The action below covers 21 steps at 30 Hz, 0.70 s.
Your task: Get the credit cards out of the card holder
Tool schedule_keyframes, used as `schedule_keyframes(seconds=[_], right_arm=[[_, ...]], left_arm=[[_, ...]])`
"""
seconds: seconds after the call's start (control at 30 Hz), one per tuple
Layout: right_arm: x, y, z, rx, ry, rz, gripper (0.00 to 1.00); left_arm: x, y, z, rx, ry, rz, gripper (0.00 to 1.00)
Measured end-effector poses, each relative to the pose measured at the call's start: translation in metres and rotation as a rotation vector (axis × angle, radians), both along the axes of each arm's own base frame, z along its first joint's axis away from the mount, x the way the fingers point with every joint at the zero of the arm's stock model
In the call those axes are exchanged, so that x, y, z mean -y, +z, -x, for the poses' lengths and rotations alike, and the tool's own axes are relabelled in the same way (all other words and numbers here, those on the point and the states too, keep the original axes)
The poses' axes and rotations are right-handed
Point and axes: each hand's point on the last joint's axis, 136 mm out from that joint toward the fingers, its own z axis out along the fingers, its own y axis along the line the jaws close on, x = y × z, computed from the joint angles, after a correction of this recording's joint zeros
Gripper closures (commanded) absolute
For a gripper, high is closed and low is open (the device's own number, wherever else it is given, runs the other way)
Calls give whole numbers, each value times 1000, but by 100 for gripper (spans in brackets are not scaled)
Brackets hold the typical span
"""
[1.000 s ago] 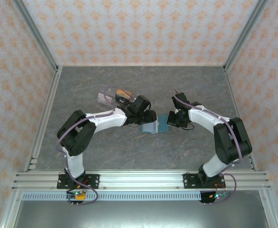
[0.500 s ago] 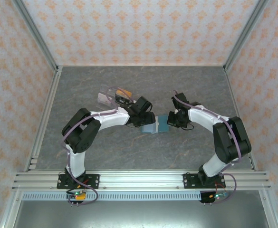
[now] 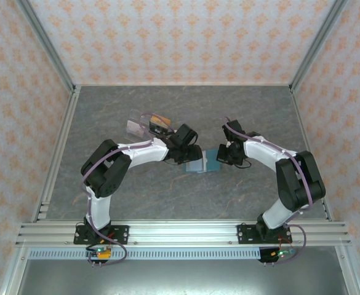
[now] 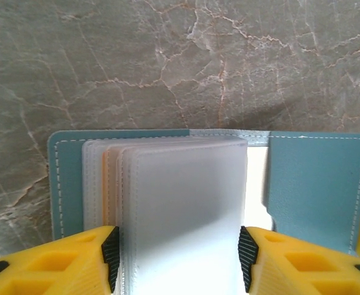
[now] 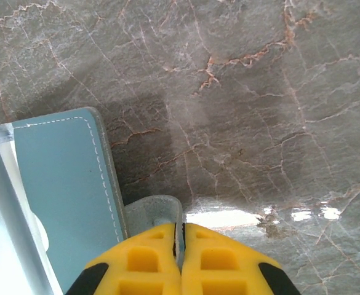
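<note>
The tab is in my right gripper, away from the sleeves' free edges, so that gripper should open and take the sleeves (image 4: 183,190) once my left gripper folds them over.
The teal card holder (image 3: 209,161) lies open on the table between both grippers. In the left wrist view its cover (image 4: 315,184) spreads flat with a stack of frosted pale sleeves (image 4: 186,203) standing up from it. One orange credit card (image 4: 106,178) shows as a thin edge among them; other credit cards cannot be made out. My left gripper (image 3: 194,157) (image 4: 178,261) straddles the sleeve stack, its pads (image 4: 110,258) against both side edges. My right gripper (image 3: 223,155) (image 5: 181,236) is shut on the holder's small grey-blue tab (image 5: 155,212) beside the right flap (image 5: 56,184).
A clear plastic tray (image 3: 136,127) sits behind the left gripper with an orange-brown card (image 3: 162,120) in it. Grey marble tabletop (image 3: 186,104) extends to patterned walls on three sides. Aluminium rails (image 3: 180,233) run along the near edge.
The left arm's elbow has swung a little to the right. The left gripper stays at the card holder. The right arm has not moved, and the holder has shifted slightly to the right.
</note>
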Motion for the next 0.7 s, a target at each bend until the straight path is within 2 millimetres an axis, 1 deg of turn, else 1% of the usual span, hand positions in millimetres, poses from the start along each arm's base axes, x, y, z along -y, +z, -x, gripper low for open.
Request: schedule_keyframes(seconds=[0.17, 0.33, 0.53, 0.7], right_arm=[[0, -3, 1, -9, -1, 3, 95], [0, -3, 1, -11, 0, -1, 95], [-4, -2, 0, -10, 7, -23, 95], [-11, -1, 1, -13, 19, -61, 95]], left_arm=[[4, 2, 0, -1, -10, 18, 53], [8, 4, 1, -4, -23, 42, 62], [12, 6, 2, -6, -34, 63, 64], [12, 6, 2, -1, -42, 58, 78]])
